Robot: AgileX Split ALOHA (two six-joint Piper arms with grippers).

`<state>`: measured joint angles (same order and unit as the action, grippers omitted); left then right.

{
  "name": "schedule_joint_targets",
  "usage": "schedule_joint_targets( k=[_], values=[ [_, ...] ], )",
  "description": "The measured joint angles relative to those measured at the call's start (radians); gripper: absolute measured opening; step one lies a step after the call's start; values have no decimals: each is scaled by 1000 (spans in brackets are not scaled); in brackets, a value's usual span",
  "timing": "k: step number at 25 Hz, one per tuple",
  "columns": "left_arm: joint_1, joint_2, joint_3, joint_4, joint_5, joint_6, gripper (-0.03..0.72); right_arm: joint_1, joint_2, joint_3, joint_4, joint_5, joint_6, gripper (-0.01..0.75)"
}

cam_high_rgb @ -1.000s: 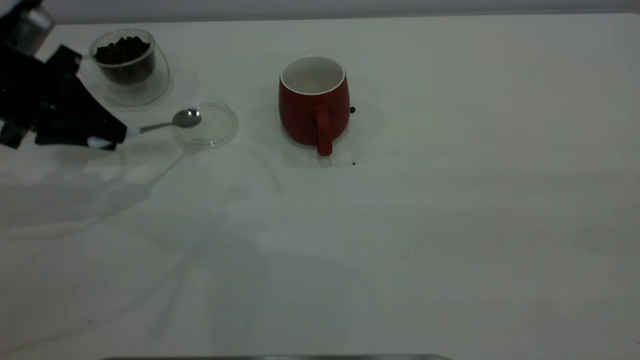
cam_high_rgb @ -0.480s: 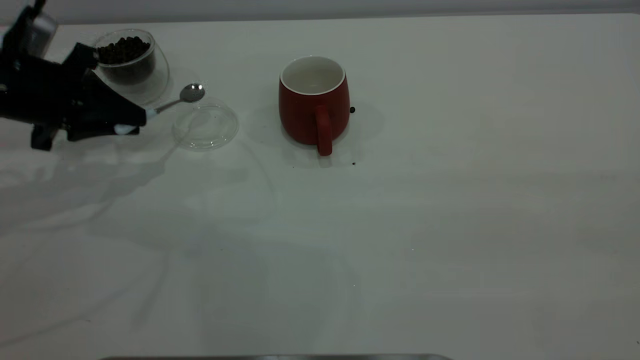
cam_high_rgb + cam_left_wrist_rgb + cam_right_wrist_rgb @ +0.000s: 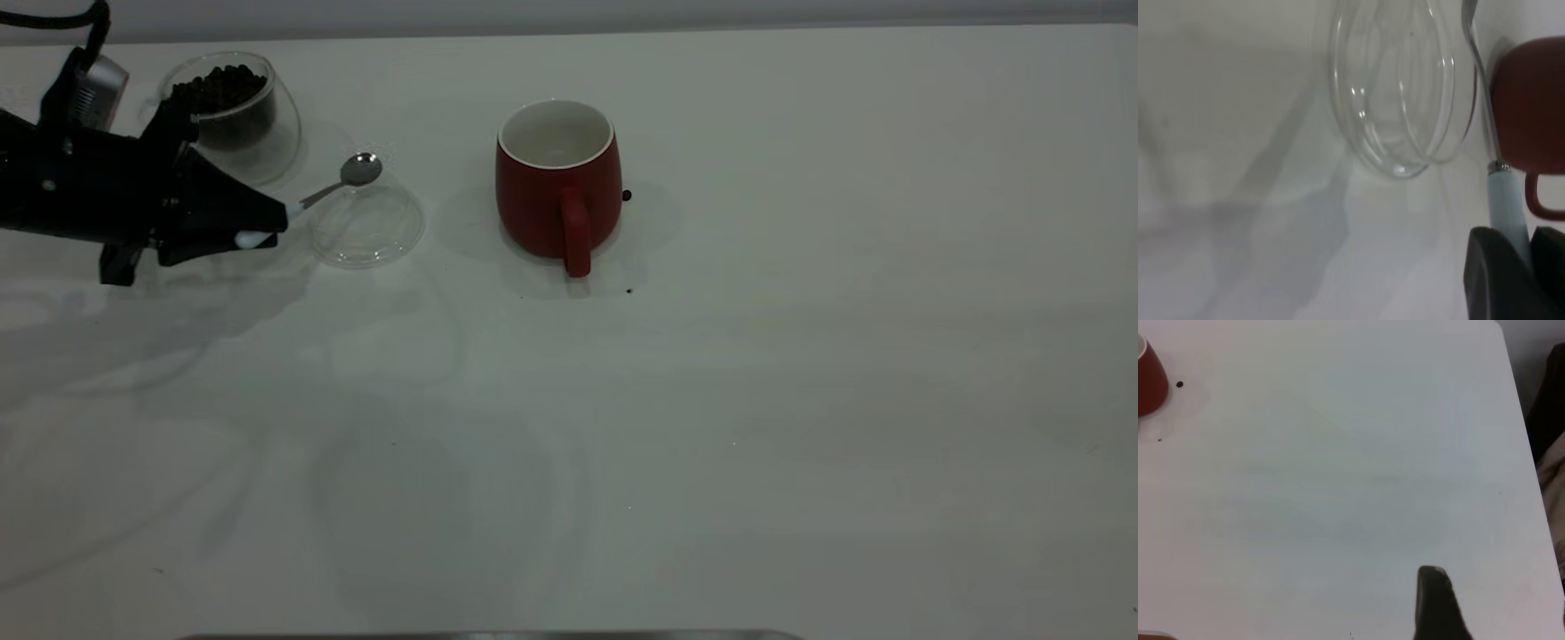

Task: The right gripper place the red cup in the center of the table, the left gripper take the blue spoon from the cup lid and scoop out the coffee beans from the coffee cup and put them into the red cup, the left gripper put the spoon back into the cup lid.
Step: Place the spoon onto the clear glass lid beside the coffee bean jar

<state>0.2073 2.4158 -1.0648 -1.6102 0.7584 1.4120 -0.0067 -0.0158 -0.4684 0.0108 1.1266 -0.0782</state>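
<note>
I will use my left gripper to set the blue spoon across the gripper-side rim of the clear cup lid (image 3: 336, 231) (image 3: 1433, 160), with the spoon's bowl inside.
The red cup (image 3: 558, 187) stands upright near the table (image 3: 711, 400) centre, handle toward the front, white inside showing; it also shows in the left wrist view (image 3: 1531, 100) and at the edge of the right wrist view (image 3: 1148, 383). My left gripper (image 3: 267, 227) is shut on the pale handle of the blue spoon (image 3: 342, 184), which is held tilted with its bowl raised over the far rim of the clear cup lid (image 3: 366, 227). Behind the gripper sits the glass coffee cup (image 3: 233, 111) full of coffee beans (image 3: 218, 87). Only one finger (image 3: 1435, 600) of my right gripper shows, over bare table.
A stray bean (image 3: 627, 196) lies just right of the red cup, and a tiny speck (image 3: 629, 290) sits in front of it. The table's right edge (image 3: 1521, 420) runs close by the right gripper, with dark objects beyond it.
The left gripper has moved right and slightly up with the spoon. The spoon's bowl has moved right and toward the back and now sits over the lid's far rim.
</note>
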Motion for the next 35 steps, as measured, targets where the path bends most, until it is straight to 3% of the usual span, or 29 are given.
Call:
schedule_joint_targets(
  k=[15, 35],
  values=[
    [0, 19, -18, 140, 0, -119, 123, 0, 0, 0, 1, 0, 0, 479],
    [0, 58, -18, 6, -8, -50, 125, 0, 0, 0, 2, 0, 0, 479]
  ],
)
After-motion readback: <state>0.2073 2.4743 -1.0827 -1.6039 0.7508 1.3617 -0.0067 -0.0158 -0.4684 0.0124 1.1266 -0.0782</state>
